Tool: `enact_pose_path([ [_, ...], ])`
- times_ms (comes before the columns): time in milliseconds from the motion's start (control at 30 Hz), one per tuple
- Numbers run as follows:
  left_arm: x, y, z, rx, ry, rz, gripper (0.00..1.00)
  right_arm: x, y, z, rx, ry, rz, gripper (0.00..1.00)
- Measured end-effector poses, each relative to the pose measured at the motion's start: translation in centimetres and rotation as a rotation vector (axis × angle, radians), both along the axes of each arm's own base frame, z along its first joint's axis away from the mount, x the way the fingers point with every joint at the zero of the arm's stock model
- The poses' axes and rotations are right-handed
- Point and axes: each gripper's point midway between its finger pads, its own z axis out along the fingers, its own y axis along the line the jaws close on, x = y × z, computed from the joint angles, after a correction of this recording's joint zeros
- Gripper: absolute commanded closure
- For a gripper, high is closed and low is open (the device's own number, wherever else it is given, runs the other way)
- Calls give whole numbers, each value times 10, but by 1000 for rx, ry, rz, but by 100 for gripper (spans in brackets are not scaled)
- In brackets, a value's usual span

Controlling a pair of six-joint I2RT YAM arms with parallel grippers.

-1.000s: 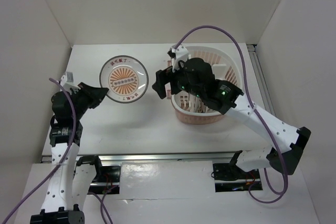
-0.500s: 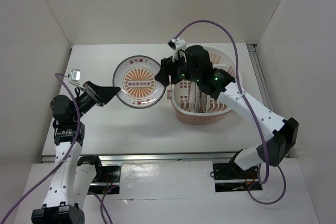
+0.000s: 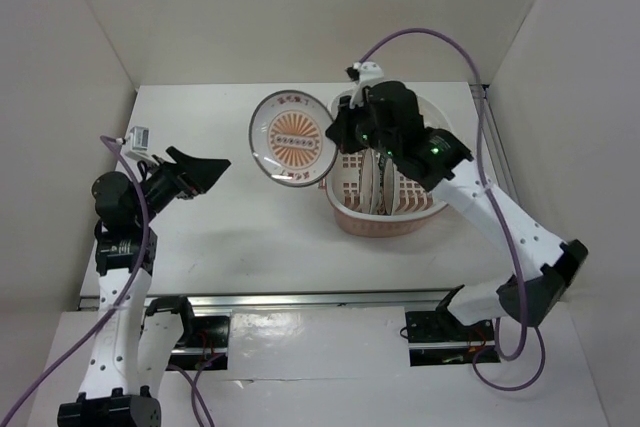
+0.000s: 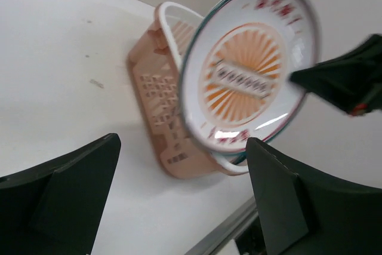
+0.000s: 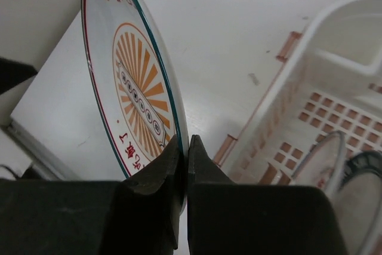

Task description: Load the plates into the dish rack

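Note:
My right gripper has the orange sunburst plate. It will let go of that plate in the rack point(image 3: 408, 175) between the upright plates and the side rail.
The orange sunburst plate point(image 3: 293, 137) hangs tilted on edge above the table, just left of the dish rack point(image 3: 385, 225). My right gripper point(image 3: 335, 132) is shut on its right rim; in the right wrist view the fingers point(image 5: 187, 144) pinch the plate's edge point(image 5: 134, 88). Two other plates point(image 5: 319, 165) stand upright inside the rack point(image 5: 334, 40). My left gripper point(image 3: 208, 175) is open and empty, well left of the plate. In the left wrist view it point(image 4: 182, 147) faces the plate point(image 4: 250, 82), the rack point(image 4: 158, 88) and the right gripper point(image 4: 346, 82).
White enclosure walls close in the table on the left, back and right. A metal rail point(image 3: 300, 299) runs along the near edge. The right arm's purple cable point(image 3: 420, 37) arcs over the rack.
The left gripper let go of the sunburst plate, opened and rose a little. The right gripper shut on the plate's rim and carried it right, toward the rack.

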Motion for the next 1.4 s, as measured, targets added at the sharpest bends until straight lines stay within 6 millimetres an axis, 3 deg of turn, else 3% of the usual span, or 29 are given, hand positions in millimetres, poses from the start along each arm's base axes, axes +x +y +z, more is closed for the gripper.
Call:
enact_pose_path([
  [100, 0, 7, -2, 47, 15, 47, 0, 1, -42, 40, -14, -79, -174, 100],
  [233, 2, 18, -9, 108, 54, 109, 0, -13, -114, 101, 2, -208, -439, 100],
  [300, 5, 23, -20, 130, 98, 132, 0, -25, -151, 120, -4, -247, -566, 100],
  [400, 11, 27, -36, 148, 172, 139, 0, -37, -197, 123, -69, -250, -745, 100],
  [500, 17, 28, -57, 148, 259, 129, 0, -47, -229, 108, -175, -222, -881, 100],
  [600, 16, 29, -67, 153, 301, 122, 0, -49, -244, 83, -305, -185, -951, 100],
  [867, 14, 29, -67, 159, 301, 123, 0, -32, -253, 4, -564, -52, -976, 100],
  [1100, 13, 29, -68, 159, 308, 122, 0, -26, -273, -26, -610, 20, -1005, 100],
  [1400, 13, 29, -68, 160, 307, 124, 0, -24, -262, -57, -605, 86, -934, 100],
])
